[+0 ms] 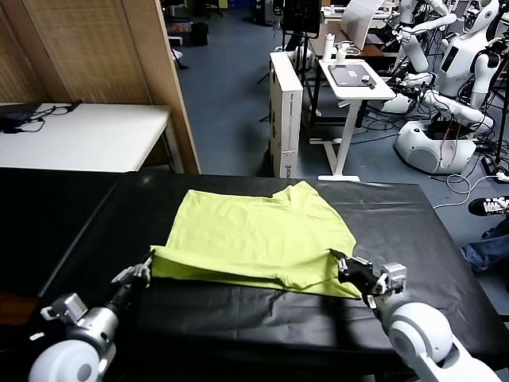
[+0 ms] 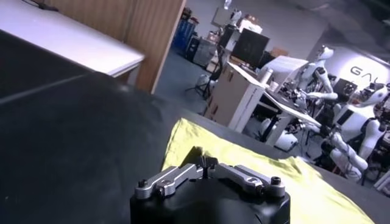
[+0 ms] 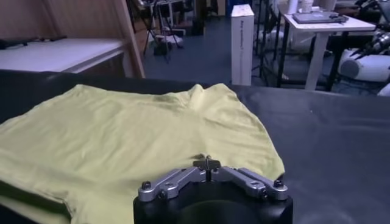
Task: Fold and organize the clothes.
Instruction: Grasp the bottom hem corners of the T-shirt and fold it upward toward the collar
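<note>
My left gripper should release the T-shirt's lifted corner on the shirt's own side edge (image 1: 169,245) facing the wooden partition.
The lime yellow-green T-shirt (image 1: 254,231) lies spread on the black table (image 1: 238,314), its near edge lifted a little with a shadow under it. My left gripper (image 1: 147,266) is at the shirt's near left corner, fingers closed on the fabric; the left wrist view shows the closed tips (image 2: 204,163) at the shirt's (image 2: 292,176) edge. My right gripper (image 1: 343,262) is at the near right corner, closed on the fabric; the right wrist view shows its tips (image 3: 207,163) pinched into the shirt (image 3: 134,134). No white print shows.
A white table (image 1: 79,135) and a wooden partition (image 1: 95,48) stand at the back left. A tall white box (image 1: 286,111), a white desk (image 1: 354,79) and parked robots (image 1: 445,79) stand beyond the table's far edge. A person's leg (image 1: 487,243) shows at the right.
</note>
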